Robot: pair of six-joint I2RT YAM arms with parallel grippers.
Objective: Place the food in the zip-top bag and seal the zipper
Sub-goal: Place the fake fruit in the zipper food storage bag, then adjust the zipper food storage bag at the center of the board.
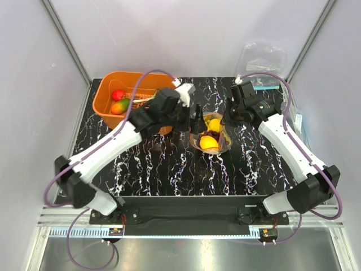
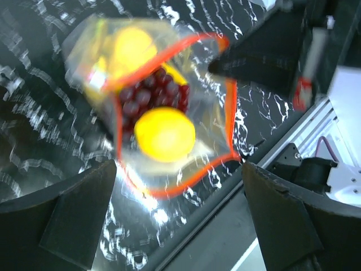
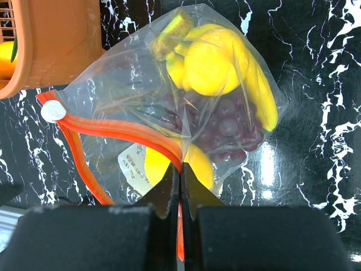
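Observation:
My right gripper is holding one zipper side while the bag's opening gapes, so my left gripper needs to grab the zipper's free side [image 2: 119,127] and pull both sides together.
The clear zip-top bag [image 1: 211,135] [image 3: 124,84] lies mid-table with its mouth gaping. Inside are yellow lemon-like pieces [image 2: 164,134] [image 3: 210,65], the purple grape cluster [image 2: 151,96] [image 3: 225,131] and the banana bunch [image 3: 260,93]. The red-orange zipper [image 2: 186,183] [image 3: 121,132] rings the open mouth, and a white slider [image 3: 53,111] sits at its far end. My right gripper [image 3: 180,169] [image 1: 228,119] is shut on the zipper at the bag's right edge. My left gripper [image 2: 180,226] [image 1: 194,117] is open, just above and left of the bag's mouth, holding nothing.
An orange slotted basket [image 1: 104,99] stands at the back left with a red fruit [image 1: 118,95] and an orange-green fruit [image 1: 119,107] in it; its corner shows in the right wrist view [image 3: 56,39]. Clear bags [image 1: 265,59] lie at the back right, one with a teal-blue strip.

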